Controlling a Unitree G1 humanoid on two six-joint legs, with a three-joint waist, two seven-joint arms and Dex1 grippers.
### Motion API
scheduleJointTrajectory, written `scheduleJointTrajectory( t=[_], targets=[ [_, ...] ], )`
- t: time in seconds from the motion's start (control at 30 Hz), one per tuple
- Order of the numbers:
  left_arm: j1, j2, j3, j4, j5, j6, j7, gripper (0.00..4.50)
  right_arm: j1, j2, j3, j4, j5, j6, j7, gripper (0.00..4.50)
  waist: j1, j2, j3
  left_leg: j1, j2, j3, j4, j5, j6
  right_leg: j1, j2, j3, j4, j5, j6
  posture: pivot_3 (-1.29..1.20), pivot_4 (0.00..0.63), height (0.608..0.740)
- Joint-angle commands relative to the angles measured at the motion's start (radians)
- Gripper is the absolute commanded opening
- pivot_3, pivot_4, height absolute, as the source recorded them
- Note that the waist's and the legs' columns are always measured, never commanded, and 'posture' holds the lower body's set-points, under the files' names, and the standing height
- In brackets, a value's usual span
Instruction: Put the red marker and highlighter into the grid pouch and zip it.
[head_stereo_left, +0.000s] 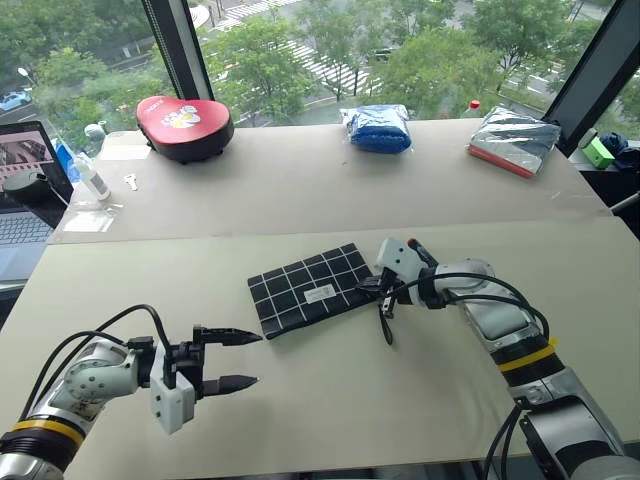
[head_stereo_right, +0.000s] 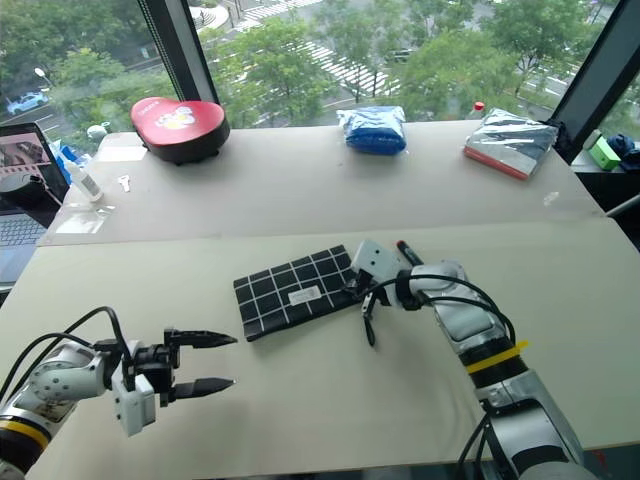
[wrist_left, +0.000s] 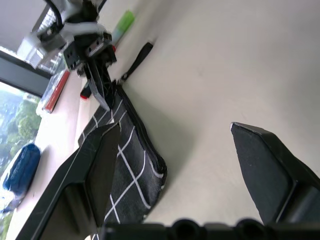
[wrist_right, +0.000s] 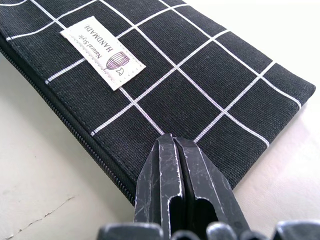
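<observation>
Next, my left gripper pinches the zipper's end far from its strap (head_stereo_left: 271, 335) and tilts the zipper up, as the grid pouch lies flat with its zipper along its near edge.
The grid pouch (head_stereo_left: 310, 288) lies flat in the middle of the near table, white label up, its zipper along the near edge. Its black pull strap (head_stereo_left: 385, 322) trails on the table at the right end. My right gripper (head_stereo_left: 372, 288) is shut, its fingertips (wrist_right: 175, 145) resting against the pouch's right end. The red marker (head_stereo_left: 414, 246) pokes out just behind that wrist, mostly hidden. The highlighter's green end (wrist_left: 124, 22) shows beyond the right gripper in the left wrist view. My left gripper (head_stereo_left: 240, 358) hangs open and empty, left of and nearer than the pouch, pointing at it.
On the far table stand a red heart-shaped case (head_stereo_left: 183, 125), a blue bag (head_stereo_left: 378, 128) and a silver pack (head_stereo_left: 514, 140). A laptop (head_stereo_left: 20, 200) and a small bottle (head_stereo_left: 92, 178) sit at the far left. The window runs behind.
</observation>
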Motion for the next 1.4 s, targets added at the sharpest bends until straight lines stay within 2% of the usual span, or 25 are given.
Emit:
scheduleJointTrajectory(
  t=[0.03,0.57,1.0,1.1,1.37,1.4],
  targets=[
    [-0.033,-0.016,0.043,0.045,0.068,-0.026,0.062,3.80,0.003,-0.009,-0.012,-0.018,0.000,0.011,0.002,0.00,-0.001,0.000,0.000,0.000,0.000,0.000,0.000,0.000,0.000,0.000,0.000,0.000,0.000,0.000,0.000,0.00,0.150,0.740],
    [-0.230,-0.116,-0.034,0.283,0.254,-0.043,0.187,3.80,0.008,-0.014,-0.025,-0.035,0.005,0.026,-0.004,0.00,0.002,0.000,0.000,0.000,0.000,0.000,0.000,0.000,0.000,0.000,0.000,0.000,0.001,0.000,0.000,0.00,0.150,0.740],
    [-0.273,-0.134,-0.109,0.278,0.267,-0.049,0.222,3.80,0.005,-0.019,-0.028,-0.038,0.005,0.030,-0.002,0.00,0.003,0.000,0.000,0.000,-0.001,0.000,0.001,0.000,0.000,0.000,-0.001,0.000,0.001,0.000,0.001,0.00,0.150,0.740],
    [-0.286,-0.133,-0.124,0.267,0.251,-0.037,0.218,3.06,0.003,-0.020,-0.029,-0.036,0.006,0.030,0.000,0.00,0.004,0.000,0.000,0.000,-0.001,0.000,0.001,0.000,0.000,0.000,-0.001,0.000,0.001,0.000,0.001,0.00,0.150,0.740],
    [-0.311,-0.145,-0.166,0.228,0.207,0.008,0.192,0.08,0.000,-0.020,-0.029,-0.037,0.007,0.029,0.002,0.00,0.005,0.000,0.000,0.000,-0.001,0.000,0.001,0.000,0.000,0.000,-0.001,0.000,0.001,0.001,0.001,0.00,0.150,0.740],
    [-0.310,-0.145,-0.168,0.221,0.201,0.014,0.189,0.02,0.000,-0.020,-0.028,-0.038,0.008,0.030,0.002,0.00,0.005,0.000,0.000,0.000,-0.001,0.000,0.001,0.000,0.000,0.000,-0.001,0.000,0.001,0.001,0.001,0.00,0.150,0.740]
  ],
)
